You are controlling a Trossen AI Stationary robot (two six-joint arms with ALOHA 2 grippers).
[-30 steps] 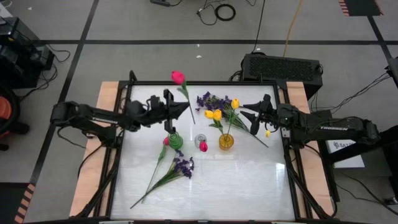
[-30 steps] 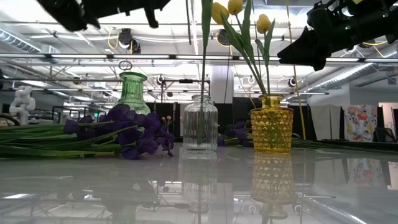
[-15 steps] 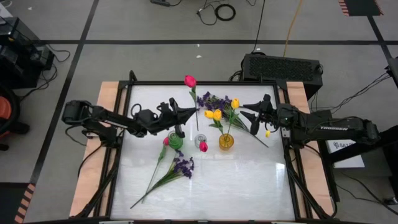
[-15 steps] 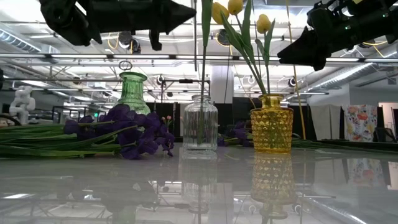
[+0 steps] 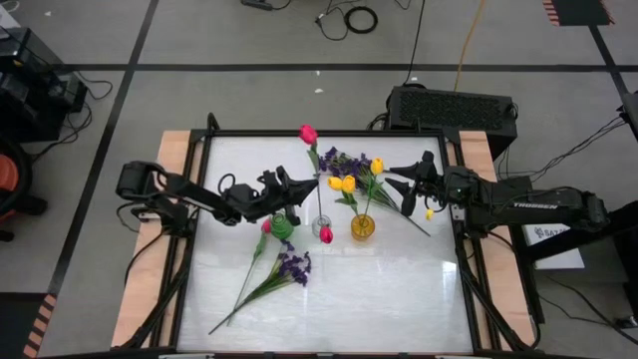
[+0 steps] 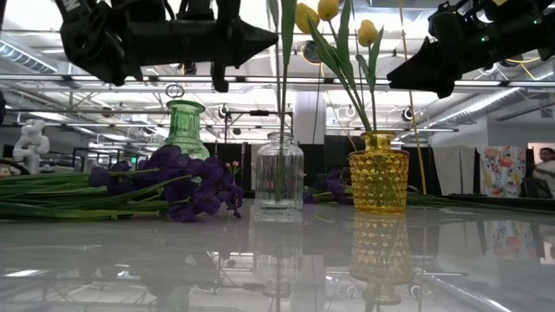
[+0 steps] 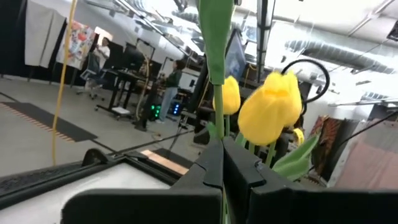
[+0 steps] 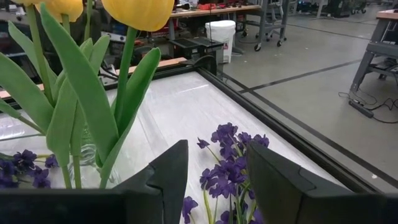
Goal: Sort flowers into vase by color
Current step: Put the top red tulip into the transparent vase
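Observation:
Next, I release the pink-red tulip, now held with its stem already in the opening, from my left gripper in the clear vase (image 5: 321, 222) that stands between the green vase and the yellow vase.
My left gripper (image 5: 297, 189) is shut on a pink-red tulip (image 5: 308, 133), just left of the clear vase (image 5: 321, 227). The tulip's stem runs down toward the vase's mouth, but I cannot tell whether its end is inside. Another pink-red tulip (image 5: 326, 235) stands in that vase. Yellow tulips (image 5: 344, 183) stand in the yellow vase (image 5: 363, 227). The green vase (image 5: 281, 225) holds none. My right gripper (image 5: 396, 185) hangs open, right of the yellow tulips, touching nothing. Purple sprigs (image 5: 294, 265) and a pink tulip (image 5: 266, 226) lie on the table. My left gripper pinches the pink-red tulip's green stem (image 7: 217, 127) between its two fingers (image 7: 208, 163), well below the flower head. The fingers come level from the table's left and lie across the stem. The tulip is lifted, near upright, its head leaning toward the far edge.
More purple sprigs (image 5: 342, 161) lie near the far edge behind the yellow tulips. A small yellow spot (image 5: 429, 213) shows on the right arm. The three vases stand in a row at mid-table. The right part of the near half of the white table (image 5: 399, 299) is bare.
My left gripper has moved toward the table's right, from over the green vase's far side to beside the clear vase, staying shut on the tulip. The tulip went with it and swung from slanted to near upright, its head shifting right.

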